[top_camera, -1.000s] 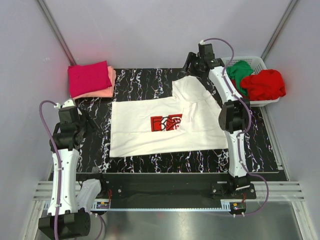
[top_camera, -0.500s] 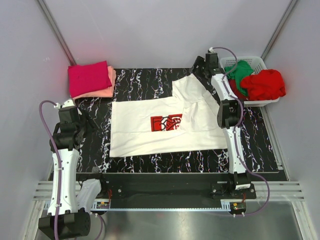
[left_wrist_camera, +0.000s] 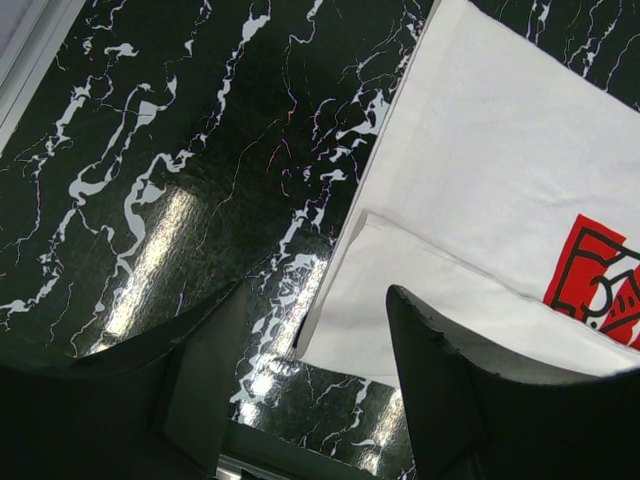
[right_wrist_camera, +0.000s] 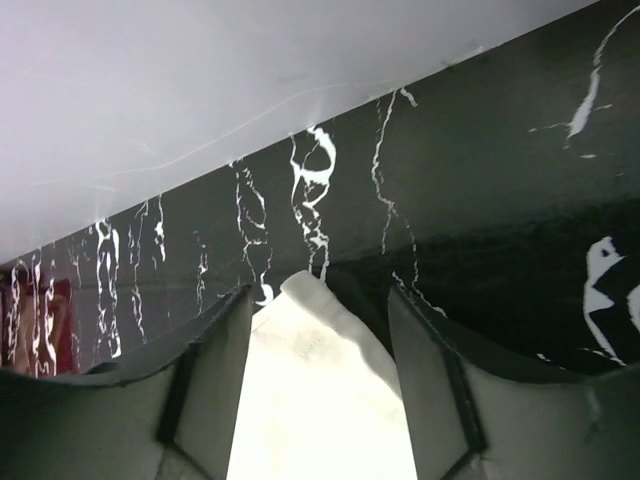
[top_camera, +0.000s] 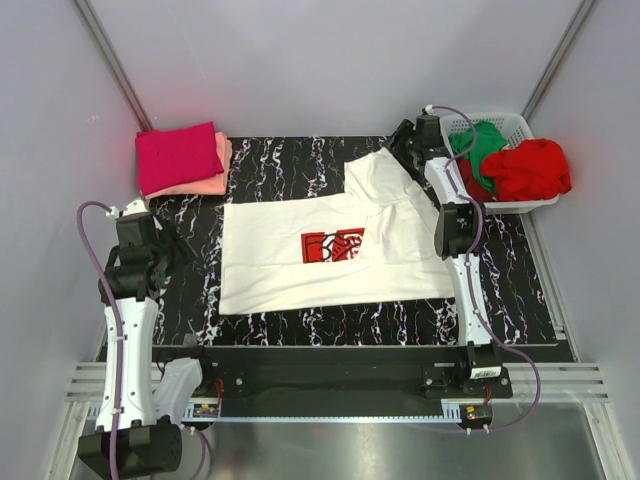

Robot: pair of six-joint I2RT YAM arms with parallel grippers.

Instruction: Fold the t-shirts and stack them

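Note:
The white t-shirt's sleeve pokes out past the far edge of the shirt, so I need to pinch the sleeve's far corner [right_wrist_camera: 308, 295] with my right gripper and fold it back over the shirt.
A white t-shirt [top_camera: 290, 270] with a red square print [top_camera: 333, 245] lies spread on the black marbled mat [top_camera: 290, 160]; one sleeve is folded toward the far right. My right gripper [top_camera: 404, 146] is at that sleeve's far corner. In the right wrist view it is open [right_wrist_camera: 318, 300] with the white sleeve tip [right_wrist_camera: 320, 380] between the fingers. My left gripper [top_camera: 172, 240] hovers left of the shirt. It is open [left_wrist_camera: 318, 295] over the black mat beside the shirt's left edge. A folded magenta tee [top_camera: 178, 155] lies on a folded salmon-pink one [top_camera: 222, 165] at the far left.
A white slatted basket [top_camera: 520, 125] stands at the far right. It holds a crumpled green tee [top_camera: 480, 140] and a red tee [top_camera: 530, 168]. Grey walls close in the back and sides. A metal rail runs along the near edge.
My right gripper has shifted right and slightly nearer, along the sleeve's far edge to its corner. The left arm and the shirt body have not moved.

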